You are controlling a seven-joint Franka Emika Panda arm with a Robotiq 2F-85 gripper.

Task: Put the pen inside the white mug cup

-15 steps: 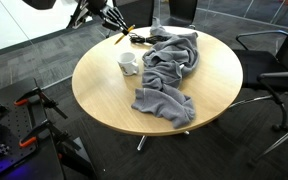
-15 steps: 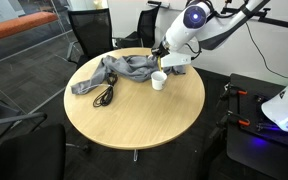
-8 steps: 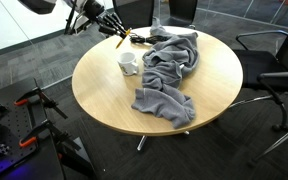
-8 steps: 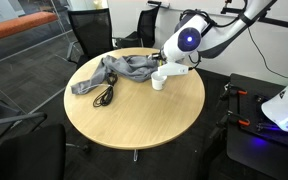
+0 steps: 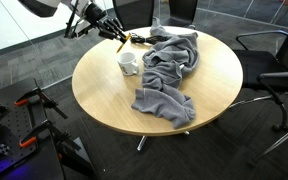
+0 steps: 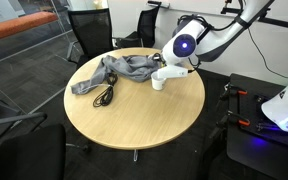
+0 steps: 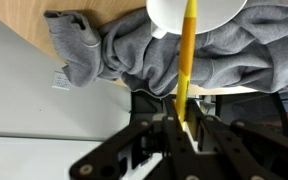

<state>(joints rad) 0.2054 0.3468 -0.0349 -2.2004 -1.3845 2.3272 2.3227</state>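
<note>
Next, my gripper releases the yellow pen in the opening of the white mug cup (image 5: 126, 57) (image 7: 196, 9), so that it leans on the mug cup's rim.
The white mug cup (image 5: 130, 63) stands on the round wooden table (image 5: 104, 100), also in an exterior view (image 6: 158, 80). In the wrist view the mug (image 7: 194, 14) is at the top edge. My gripper (image 7: 182, 128) is shut on a yellow pen (image 7: 187, 60) whose tip reaches over the mug's rim. In an exterior view the gripper (image 5: 112, 32) holds the pen (image 5: 121, 37) just beyond the mug at the table's far edge. In the other exterior view the gripper (image 6: 170, 70) is right beside the mug.
A grey cloth (image 5: 169, 65) lies spread across the table, also in an exterior view (image 6: 119, 70). A black cable (image 6: 104, 96) lies near it. Office chairs (image 5: 279, 70) stand around the table.
The gripper with the pen has shifted slightly and now points at the mug. The mug and cloth have not moved.
</note>
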